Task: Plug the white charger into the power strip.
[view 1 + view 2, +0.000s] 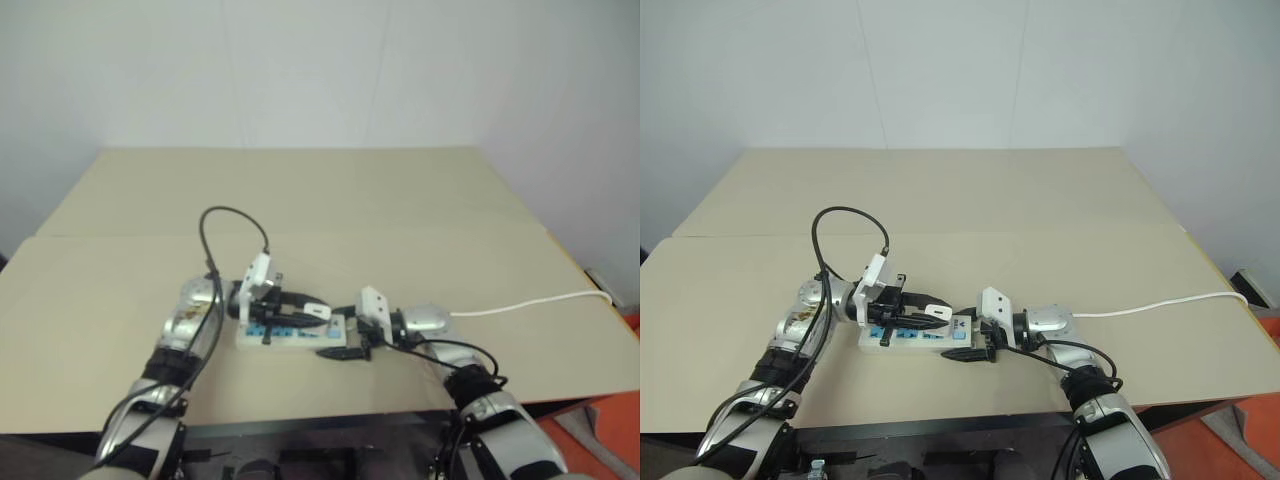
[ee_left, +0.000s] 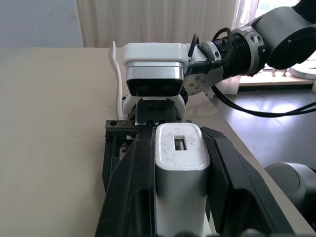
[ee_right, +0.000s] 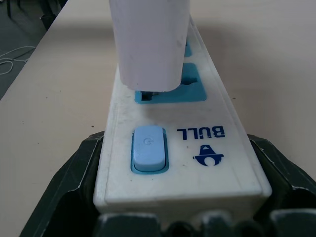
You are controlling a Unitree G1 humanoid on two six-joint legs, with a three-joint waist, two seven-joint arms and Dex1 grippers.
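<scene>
Next, my left gripper releases the white charger in the first blue socket (image 1: pixel 310 328) next to the switch on the power strip.
The power strip (image 1: pixel 285 335), a flat white bar with blue socket faces, lies on the table near its front edge. My right gripper (image 1: pixel 345 338) is shut on its switch end, with a black finger (image 3: pixel 81 158) on each side of the strip (image 3: pixel 207 148). My left gripper (image 1: pixel 316 312) is shut on the white charger (image 2: pixel 178 163), gripping it between both fingers. The charger (image 3: pixel 148 44) stands upright just over the first blue socket beside the switch, its underside nearly touching the socket face. Whether its prongs are inside the socket I cannot tell.
The strip's thin white cord (image 1: pixel 530 303) runs right across the beige table (image 1: pixel 300 200) and off its right edge. A black cable (image 1: pixel 235 215) loops up from my left wrist. A white wall stands behind the table.
</scene>
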